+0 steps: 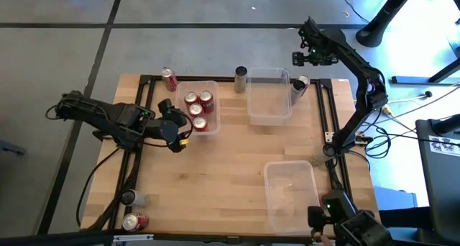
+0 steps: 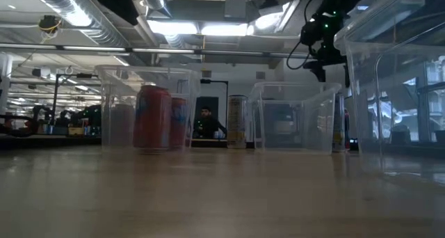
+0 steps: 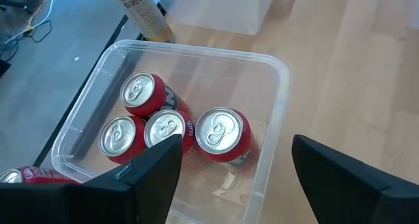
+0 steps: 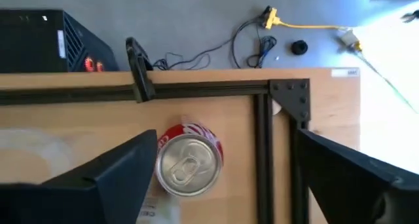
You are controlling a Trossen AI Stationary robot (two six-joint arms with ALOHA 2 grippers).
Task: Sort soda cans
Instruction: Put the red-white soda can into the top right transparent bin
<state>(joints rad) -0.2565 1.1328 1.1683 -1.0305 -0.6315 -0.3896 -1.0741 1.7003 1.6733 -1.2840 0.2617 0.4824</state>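
Note:
Next, I close my right gripper on the upper sides of the red can point(image 1: 304, 80) point(image 4: 189, 156) behind the grey can, at the far corner by the middle bin.
Several red soda cans point(image 3: 169, 127) stand upright in the clear bin point(image 1: 213, 84) at the far left. My left gripper point(image 3: 236, 178) hovers open over that bin's near side point(image 1: 183, 134), touching nothing. My right gripper point(image 4: 226, 178) is open, high above a red can with a silver top point(image 4: 190, 160). That can stands upright on the table by the far right corner point(image 1: 300, 85), beside the middle bin point(image 1: 269, 95). In the low view my right gripper point(image 2: 320, 57) hangs well above the table.
A tall grey can point(image 1: 241, 79) stands left of the middle bin and a red can point(image 1: 169, 78) outside the left bin. Two more cans point(image 1: 132, 210) are at the near left corner. Another clear bin point(image 1: 291, 192) sits near right. Black frame rails point(image 4: 262, 119) edge the table.

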